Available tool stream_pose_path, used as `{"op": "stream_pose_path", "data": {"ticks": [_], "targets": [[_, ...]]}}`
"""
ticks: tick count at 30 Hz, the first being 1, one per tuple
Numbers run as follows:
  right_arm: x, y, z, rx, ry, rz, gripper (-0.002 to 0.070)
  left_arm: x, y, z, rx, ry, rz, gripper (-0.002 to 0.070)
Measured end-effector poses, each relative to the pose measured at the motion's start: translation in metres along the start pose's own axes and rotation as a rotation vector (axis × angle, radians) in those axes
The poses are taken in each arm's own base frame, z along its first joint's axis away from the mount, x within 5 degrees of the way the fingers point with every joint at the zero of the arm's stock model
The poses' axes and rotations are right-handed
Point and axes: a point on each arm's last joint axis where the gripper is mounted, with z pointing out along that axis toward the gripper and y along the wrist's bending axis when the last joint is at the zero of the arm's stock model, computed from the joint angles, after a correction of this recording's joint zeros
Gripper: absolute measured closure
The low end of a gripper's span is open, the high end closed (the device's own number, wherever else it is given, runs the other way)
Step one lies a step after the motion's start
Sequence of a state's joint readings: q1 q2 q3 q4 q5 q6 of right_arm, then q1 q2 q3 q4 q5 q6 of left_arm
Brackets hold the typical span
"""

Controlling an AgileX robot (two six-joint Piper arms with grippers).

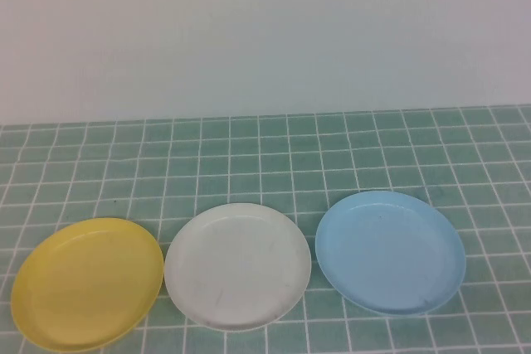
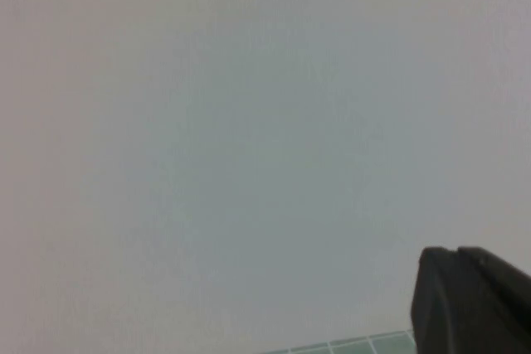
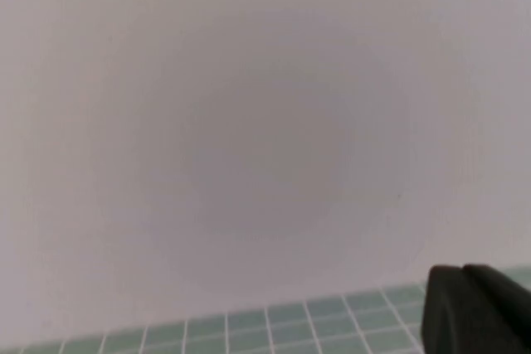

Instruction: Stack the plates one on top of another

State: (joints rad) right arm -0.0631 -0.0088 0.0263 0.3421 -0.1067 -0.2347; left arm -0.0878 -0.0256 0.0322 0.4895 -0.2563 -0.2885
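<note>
The yellow plate is next, and my left gripper will go to it and close on its outer rim [image 1: 20, 272], on the side farthest from the white plate.
Three empty plates lie side by side in a row near the front of the green tiled table in the high view: a yellow plate [image 1: 87, 283] on the left, a white plate [image 1: 237, 264] in the middle and a light blue plate [image 1: 390, 251] on the right. None lies on another. Neither arm shows in the high view. My left gripper [image 2: 455, 251] shows only as dark fingertips pressed together, facing the white wall, away from the plates. My right gripper [image 3: 461, 269] looks the same, with its tips together above the far tiles.
The green tiled table [image 1: 274, 163] runs back to a plain white wall [image 1: 265, 31]. Bare tiles lie behind the plates. The yellow plate's front edge reaches the bottom of the high view.
</note>
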Motion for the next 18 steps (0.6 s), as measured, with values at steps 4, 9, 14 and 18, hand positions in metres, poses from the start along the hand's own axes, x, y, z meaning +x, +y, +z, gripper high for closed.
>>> {"op": "stream_pose_path", "data": {"ticks": [4, 9, 14, 18], "targets": [[-0.008, -0.002, 0.0, 0.021, -0.087, 0.005, 0.0678, 0.0, 0.0, 0.0, -0.002, -0.001, -0.152, 0.0675], [-0.016, -0.004, -0.001, 0.042, -0.172, 0.012, 0.0678, -0.002, 0.0, 0.0, 0.01, -0.026, -0.391, 0.0675], [-0.016, -0.002, -0.001, 0.031, -0.158, -0.056, 0.0678, -0.012, 0.001, 0.0, 0.018, -0.072, -0.485, 0.0675], [-0.036, 0.006, -0.002, -0.02, -0.059, -0.186, 0.0678, -0.036, 0.011, 0.001, -0.044, -0.053, -0.457, 0.0675]]}}
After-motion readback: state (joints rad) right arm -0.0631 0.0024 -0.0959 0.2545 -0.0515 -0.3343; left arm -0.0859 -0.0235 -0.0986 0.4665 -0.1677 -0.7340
